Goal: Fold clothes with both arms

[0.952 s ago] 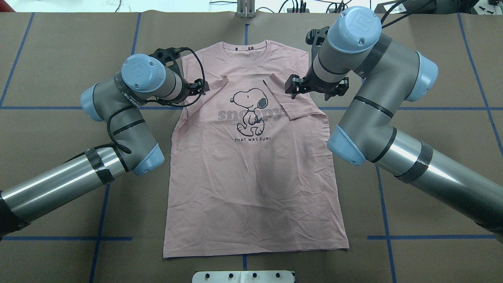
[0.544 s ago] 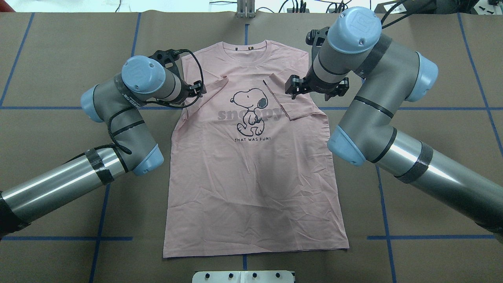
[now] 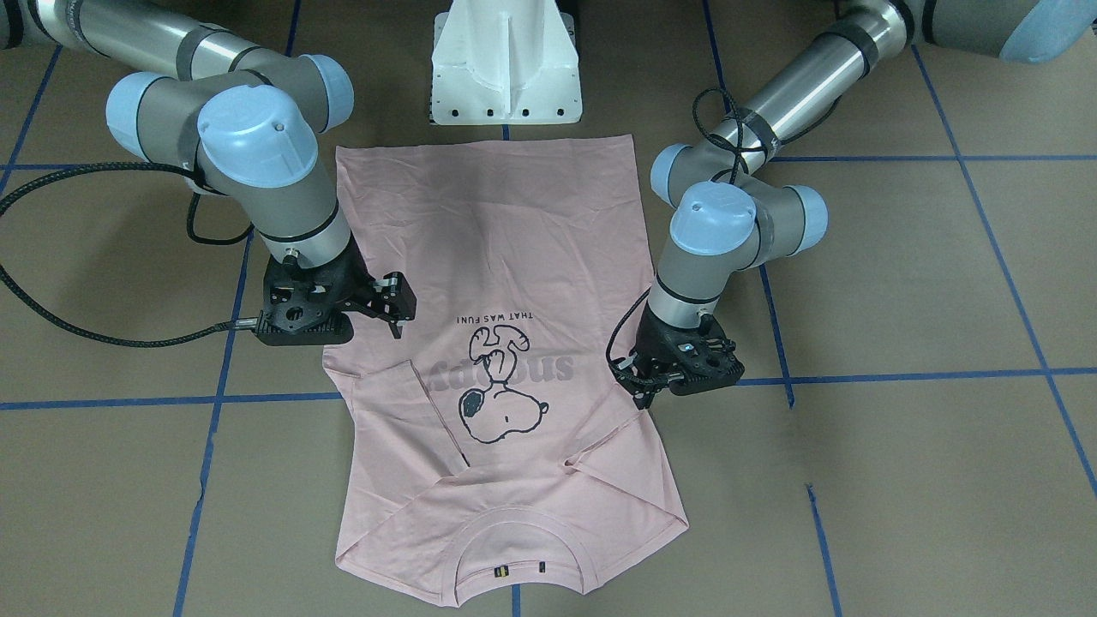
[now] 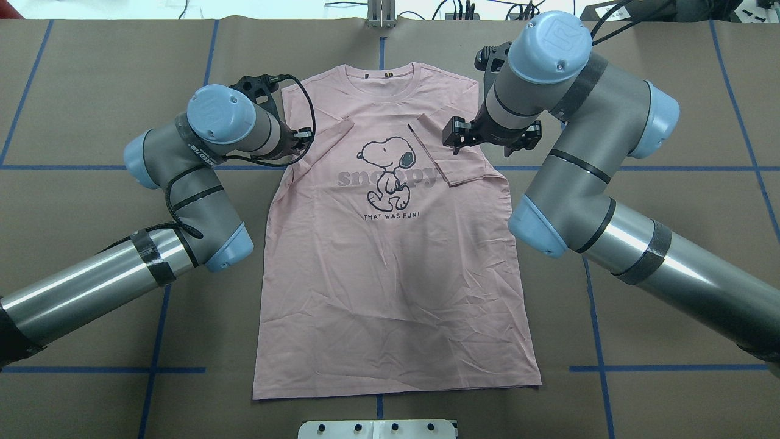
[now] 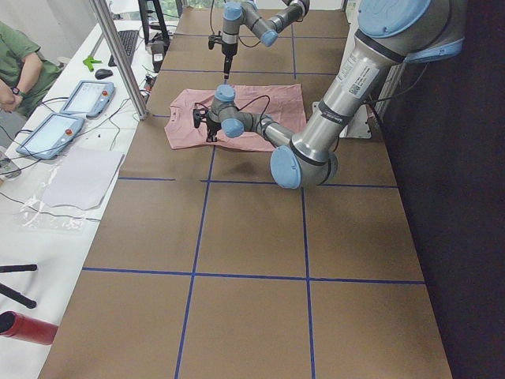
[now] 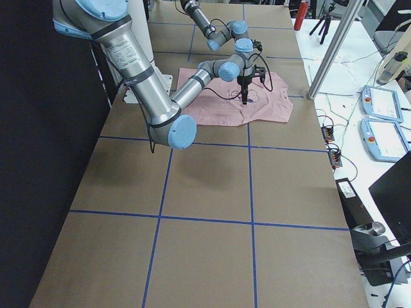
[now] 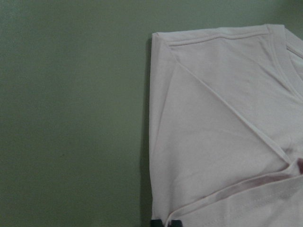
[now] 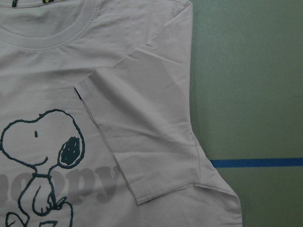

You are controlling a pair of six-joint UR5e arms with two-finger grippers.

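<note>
The sleeve below my left gripper is bunched up and its cuff gapes, so I should grab the cuff's lower corner (image 7: 179,214) and pull it flat toward the hem.
The pale pink T-shirt (image 4: 396,286) lies flat and print-up on the brown table, collar (image 4: 389,82) at the far side. Both sleeves are folded inward over the chest (image 3: 403,411). My left gripper (image 4: 303,139) is at the shirt's left edge, on the folded sleeve (image 7: 213,142). Its fingertips (image 7: 158,222) sit close together at that edge, shut, with the folded sleeve's edge pinched and slightly lifted. My right gripper (image 4: 456,133) hangs over the right folded sleeve (image 8: 142,132), open and holding nothing (image 3: 394,304).
The white pedestal (image 3: 506,68) stands just behind the shirt's hem. Blue tape lines (image 4: 600,341) cross the table. A side bench with tablets (image 5: 47,130), a metal pole (image 5: 122,55) and a seated person (image 5: 20,67) lies beyond the collar side.
My left gripper has drifted a little outward, toward the shirt's left edge. The right gripper and the shirt look the same.
</note>
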